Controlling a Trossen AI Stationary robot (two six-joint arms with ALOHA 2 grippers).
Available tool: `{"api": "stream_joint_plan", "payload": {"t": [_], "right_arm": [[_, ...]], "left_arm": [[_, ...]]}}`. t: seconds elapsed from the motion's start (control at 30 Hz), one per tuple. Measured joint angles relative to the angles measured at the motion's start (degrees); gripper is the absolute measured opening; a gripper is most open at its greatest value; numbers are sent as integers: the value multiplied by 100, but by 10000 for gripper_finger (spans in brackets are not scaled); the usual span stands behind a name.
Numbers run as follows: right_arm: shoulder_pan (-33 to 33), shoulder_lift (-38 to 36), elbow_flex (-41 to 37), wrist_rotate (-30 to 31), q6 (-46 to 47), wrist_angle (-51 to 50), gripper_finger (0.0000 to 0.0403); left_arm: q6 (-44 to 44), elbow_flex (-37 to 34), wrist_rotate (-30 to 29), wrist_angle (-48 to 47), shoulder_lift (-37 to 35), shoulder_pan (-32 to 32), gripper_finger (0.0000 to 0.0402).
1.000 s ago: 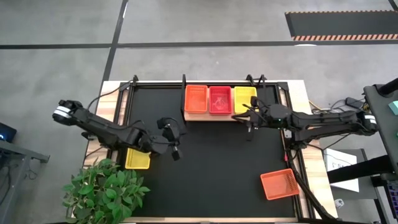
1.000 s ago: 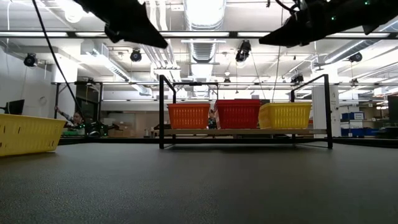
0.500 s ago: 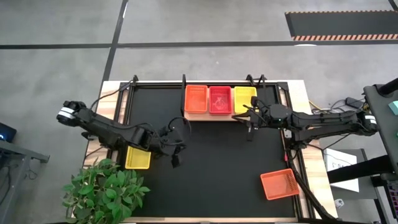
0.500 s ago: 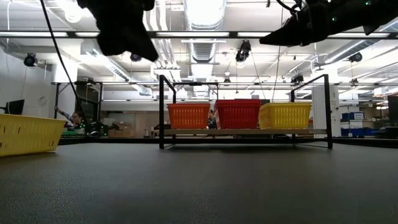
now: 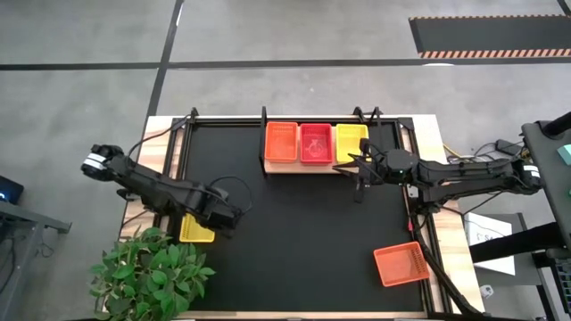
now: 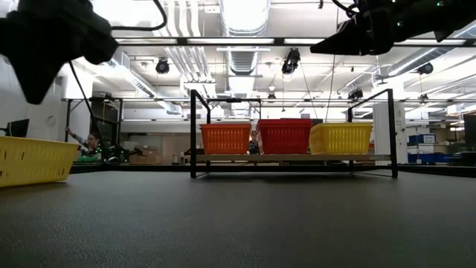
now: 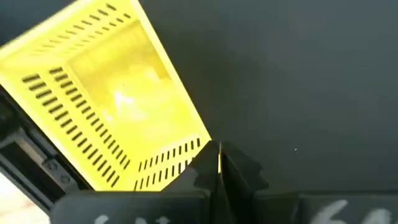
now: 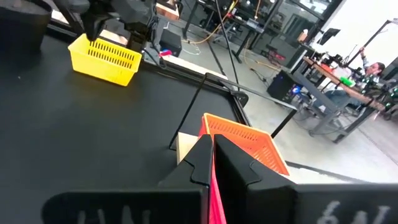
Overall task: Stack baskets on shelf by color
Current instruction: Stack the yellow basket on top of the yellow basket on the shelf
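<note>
I should open my left gripper, which is shut at the yellow basket's corner, grip the long side's rim (image 7: 182, 84), and carry the basket to my right gripper.
The wooden shelf (image 5: 343, 168) stands at the table's far edge and carries an orange basket (image 5: 281, 143), a red basket (image 5: 315, 143) and a yellow basket (image 5: 351, 141) side by side. A single yellow basket (image 5: 196, 228) rests on the mat at the left, and an orange one (image 5: 400, 264) near the right corner. My left gripper (image 7: 219, 163), shut, hovers just beside the yellow basket's (image 7: 112, 106) corner. My right gripper (image 5: 355, 169), shut and empty, hangs in front of the shelf's right end.
A potted plant (image 5: 152, 272) sits at the near left corner of the table. The black mat (image 5: 303, 241) lies bare between the two arms. Black uprights (image 6: 195, 134) frame the shelf. A person sits far back in the room (image 6: 91, 143).
My left gripper has swung over the mat toward the table's left, ending beside the yellow basket there. Its fingers have stayed shut. The right arm and all the baskets have kept still.
</note>
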Motion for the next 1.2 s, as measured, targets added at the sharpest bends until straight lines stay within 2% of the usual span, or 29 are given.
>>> {"api": "stream_joint_plan", "payload": {"t": [0.13, 0.27, 0.47, 0.6, 0.73, 1.0, 1.2], "right_arm": [[0, -7, 2, 0, -40, -39, 9], [0, -7, 13, 0, -53, -39, 9], [0, -11, 13, 0, -54, -42, 9], [9, -13, 17, -140, -54, -117, 9], [15, -13, 24, -350, -110, -139, 9], [13, -13, 26, -369, 600, -563, 9], [13, -15, -2, -565, 937, -695, 9]], "left_arm": [[48, -94, -58, -40, -9, 35, 0], [156, -406, -66, 325, -12, 40, 10], [375, -1131, -82, 1257, -14, 297, 79], [227, -1408, -79, 1535, -9, 404, 129], [230, -1543, -79, 1470, -9, 442, 160], [306, -1552, -571, 1515, 157, 424, 160], [526, -1499, -471, 1502, 469, 425, 141]]}}
